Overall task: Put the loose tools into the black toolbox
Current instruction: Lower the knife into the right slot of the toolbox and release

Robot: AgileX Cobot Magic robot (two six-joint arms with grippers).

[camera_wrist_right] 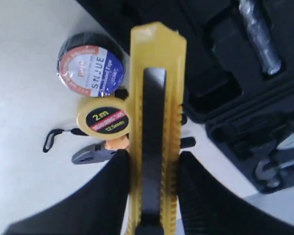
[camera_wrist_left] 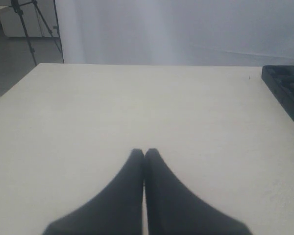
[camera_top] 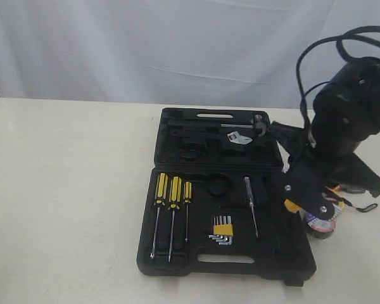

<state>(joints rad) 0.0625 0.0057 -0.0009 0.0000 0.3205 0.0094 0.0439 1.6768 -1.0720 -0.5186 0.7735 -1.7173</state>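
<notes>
My right gripper has the yellow-black utility knife. Next, I set it down with that gripper in the empty slot (camera_top: pixel 278 214) between the thin screwdriver and the tape roll.
My right gripper (camera_wrist_right: pixel 154 155) is shut on the yellow-black utility knife (camera_wrist_right: pixel 157 98), held lifted beside the black toolbox (camera_wrist_right: pixel 225 58). Below it on the table lie the black tape roll (camera_wrist_right: pixel 90 63) with its white-purple label, the round yellow tape measure (camera_wrist_right: pixel 104 117) and, partly hidden, the pliers (camera_wrist_right: pixel 95 152). In the exterior view the right gripper (camera_top: pixel 301 196) hangs over the right edge of the open toolbox (camera_top: pixel 145 259), with the tape roll (camera_top: pixel 321 223) just past it. My left gripper (camera_wrist_left: pixel 144 152) is shut on nothing over bare table.
Three yellow-black screwdrivers (camera_top: pixel 171 202), a hex key set (camera_top: pixel 222 229) and a thin screwdriver (camera_top: pixel 251 206) sit in the toolbox's lower half. A wrench (camera_top: pixel 240 134) lies in the lid half. A corner of the toolbox (camera_wrist_left: pixel 286 90) shows in the left wrist view.
</notes>
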